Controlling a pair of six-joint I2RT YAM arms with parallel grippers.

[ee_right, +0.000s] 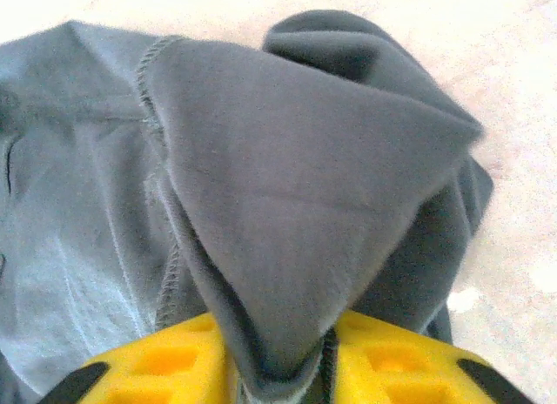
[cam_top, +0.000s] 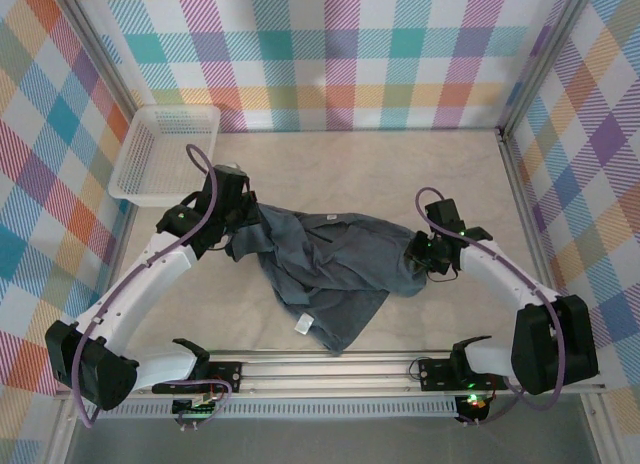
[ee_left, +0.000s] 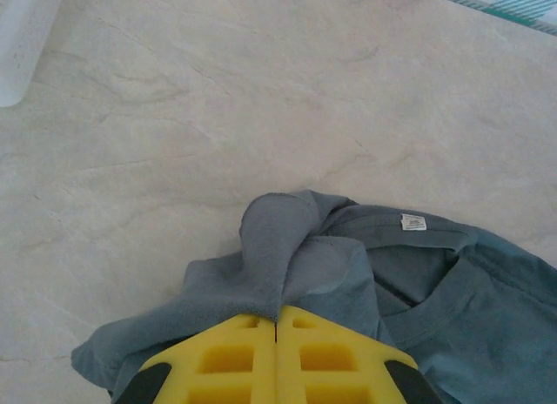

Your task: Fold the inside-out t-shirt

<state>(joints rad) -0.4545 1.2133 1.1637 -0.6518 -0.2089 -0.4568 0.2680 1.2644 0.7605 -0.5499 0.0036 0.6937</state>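
The t-shirt is bunched up and its sleeve hangs loose in my right gripper's open fingers, so next I grip that sleeve (ee_right: 300, 164) again, then lift and spread the t-shirt.
The inside-out t-shirt (cam_top: 330, 269) lies crumpled in the middle of the table, dark slate-grey, with a small white patch (cam_top: 303, 324) near its front end. My left gripper (cam_top: 237, 229) is at the shirt's left edge. In the left wrist view its yellow jaws (ee_left: 277, 321) are pressed together on a raised fold of the t-shirt (ee_left: 287, 247), beside the collar and its white tag (ee_left: 413, 222). My right gripper (cam_top: 418, 252) is at the shirt's right edge. Its jaws (ee_right: 278, 360) stand apart, and a thick fold of the t-shirt (ee_right: 287, 160) hangs down into the gap.
A white mesh basket (cam_top: 165, 149) stands at the back left; its corner (ee_left: 17, 38) shows in the left wrist view. Checked walls close in the beige table (cam_top: 400, 164) on three sides. A metal rail (cam_top: 340, 369) runs along the near edge.
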